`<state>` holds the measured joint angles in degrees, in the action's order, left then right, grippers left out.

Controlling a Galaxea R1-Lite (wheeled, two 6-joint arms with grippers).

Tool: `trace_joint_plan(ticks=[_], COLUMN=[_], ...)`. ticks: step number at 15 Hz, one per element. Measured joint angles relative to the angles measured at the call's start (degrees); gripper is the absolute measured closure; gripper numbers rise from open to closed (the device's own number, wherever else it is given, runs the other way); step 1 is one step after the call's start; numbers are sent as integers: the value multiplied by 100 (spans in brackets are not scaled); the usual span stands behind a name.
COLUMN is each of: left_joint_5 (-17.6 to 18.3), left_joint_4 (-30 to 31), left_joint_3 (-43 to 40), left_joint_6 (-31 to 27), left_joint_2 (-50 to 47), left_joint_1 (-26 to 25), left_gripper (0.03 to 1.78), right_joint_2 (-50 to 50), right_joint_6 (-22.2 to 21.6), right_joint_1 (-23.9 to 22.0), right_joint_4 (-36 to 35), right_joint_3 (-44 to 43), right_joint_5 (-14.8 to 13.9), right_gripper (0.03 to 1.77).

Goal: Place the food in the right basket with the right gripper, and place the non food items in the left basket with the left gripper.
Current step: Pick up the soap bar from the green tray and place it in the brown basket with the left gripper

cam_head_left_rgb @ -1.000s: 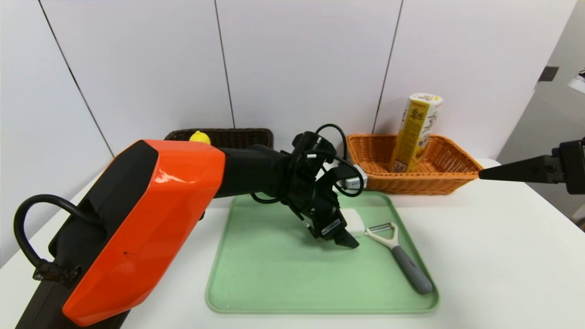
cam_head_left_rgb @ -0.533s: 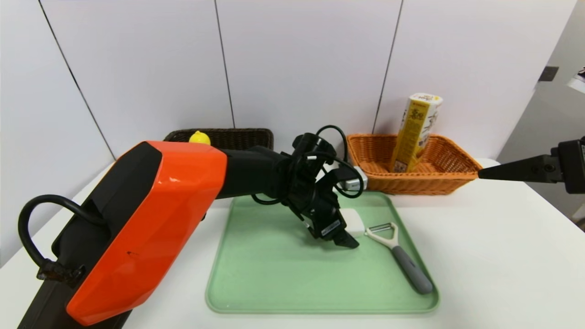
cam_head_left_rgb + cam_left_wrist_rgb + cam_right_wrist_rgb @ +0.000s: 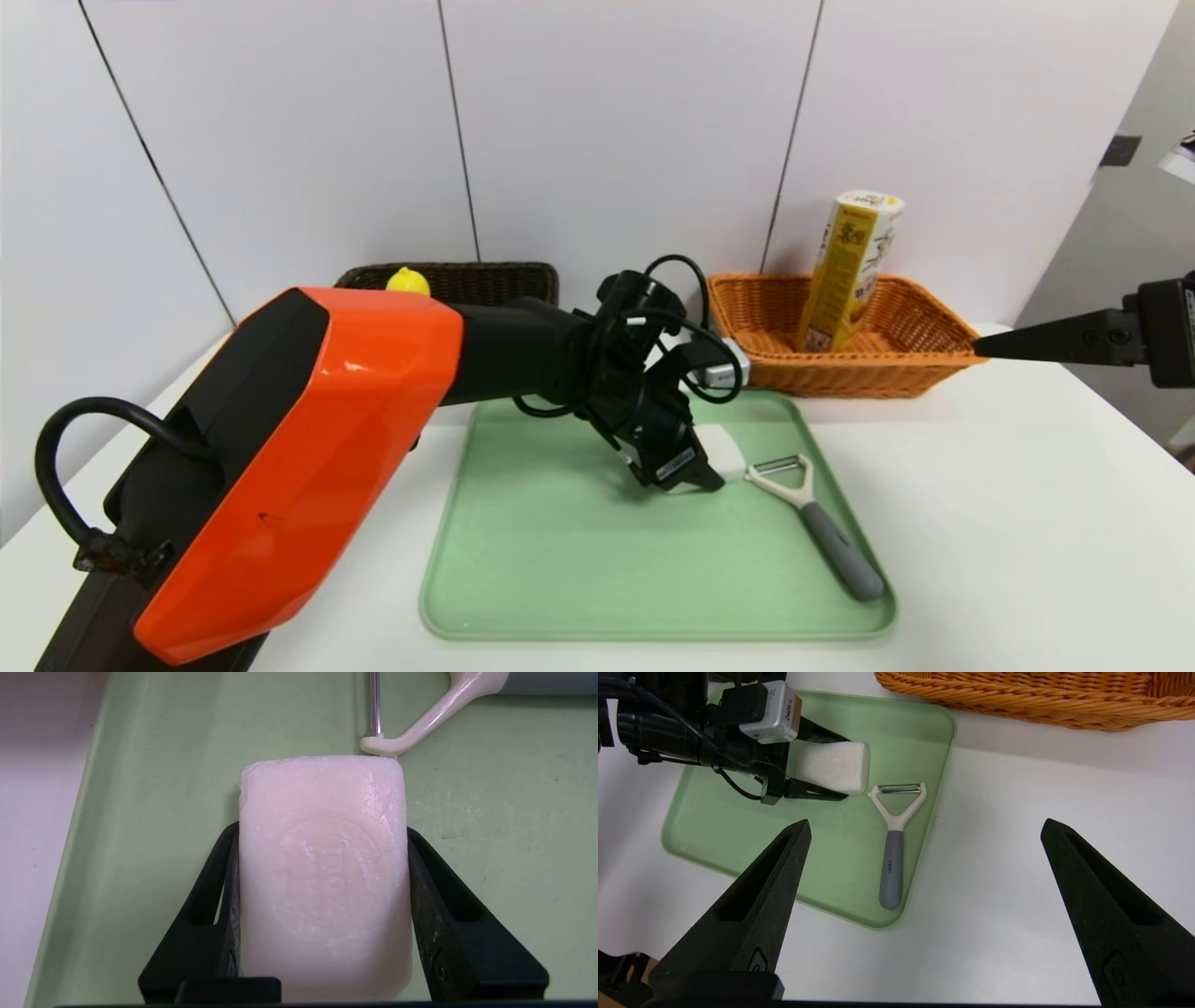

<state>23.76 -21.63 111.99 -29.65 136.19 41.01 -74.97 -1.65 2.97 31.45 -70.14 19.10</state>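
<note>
The soap will be released from my left gripper in the dark wicker basket (image 3: 489, 335), where I should leave it beside the small yellow thing.
A pale bar of soap (image 3: 322, 872) lies on the green tray (image 3: 560, 560), near its back right part. My left gripper (image 3: 709, 471) reaches down over the tray and is shut on the soap (image 3: 726, 450), one black finger (image 3: 434, 914) pressed against each long side. A peeler (image 3: 812, 509) with a grey handle lies on the tray just right of the soap, its head almost touching the bar's end. My right gripper (image 3: 927, 825) hovers open and empty above the table, right of the tray and in front of the orange basket (image 3: 840, 378).
The orange basket at the back right holds an upright yellow carton (image 3: 850, 271). A dark wicker basket (image 3: 476, 275) stands at the back left, with a small yellow thing (image 3: 408, 280) showing at it. My orange left arm hides the table's left side.
The left gripper's fingers have closed in onto the sides of the soap. The arm itself has barely moved. The right gripper has stayed open and shifted only slightly.
</note>
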Motion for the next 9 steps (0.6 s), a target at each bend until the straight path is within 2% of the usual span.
trace_joint_plan(ticks=[6, 9], left_joint_5=[-9, -45], left_joint_4=[-22, 46], left_joint_3=[-23, 21], left_joint_6=[41, 410], left_joint_2=[-640, -1174], left_joint_1=[-265, -678], left_gripper=[81, 81], right_joint_2=[15, 26], right_joint_6=[-11, -11], right_joint_1=[0, 2], right_joint_4=[0, 0], right_joint_3=[0, 0], right_joint_5=[0, 0], right_gripper=[10, 10])
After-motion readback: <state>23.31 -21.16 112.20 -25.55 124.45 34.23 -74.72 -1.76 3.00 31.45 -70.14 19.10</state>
